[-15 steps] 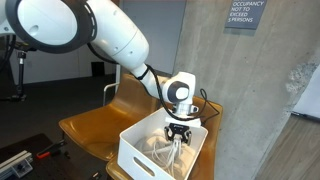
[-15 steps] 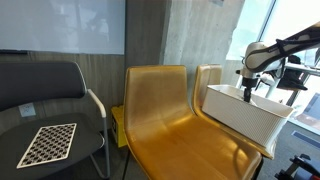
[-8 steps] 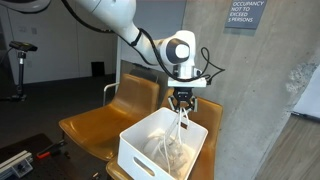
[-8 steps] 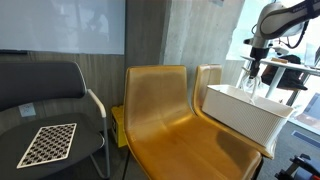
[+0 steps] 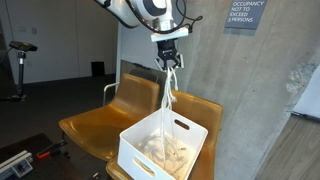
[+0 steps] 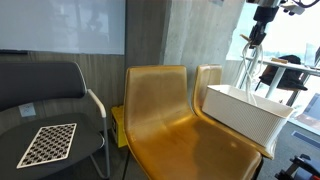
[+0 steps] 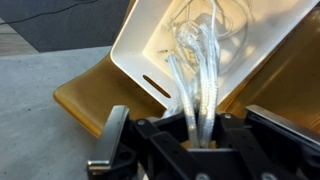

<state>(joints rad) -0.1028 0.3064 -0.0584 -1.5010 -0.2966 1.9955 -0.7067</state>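
The robot's gripper needs to release the white rope on the seat of the empty orange-brown chair (image 5: 112,121) beside the white basket.
My gripper (image 5: 170,58) is high above a white slotted basket (image 5: 140,150) and is shut on a bundle of white cords (image 5: 167,100). The bundle hangs stretched down from the jaws into the basket, where its remainder lies bunched. In an exterior view the gripper (image 6: 258,35) is near the top edge, with the bundle (image 6: 248,68) trailing down to the basket (image 6: 240,115). In the wrist view the bundle (image 7: 195,85) runs from the jaws (image 7: 195,135) down into the basket (image 7: 150,40).
The basket sits on an orange-brown chair (image 5: 95,125), one of two side by side (image 6: 165,110). A concrete pillar (image 5: 240,100) stands close behind. A black chair with a checkered board (image 6: 48,143) on its seat is further off.
The gripper has risen well above the basket over the last second, pulling the bundle of cords up with it so that it hangs long and taut. The basket has not moved.
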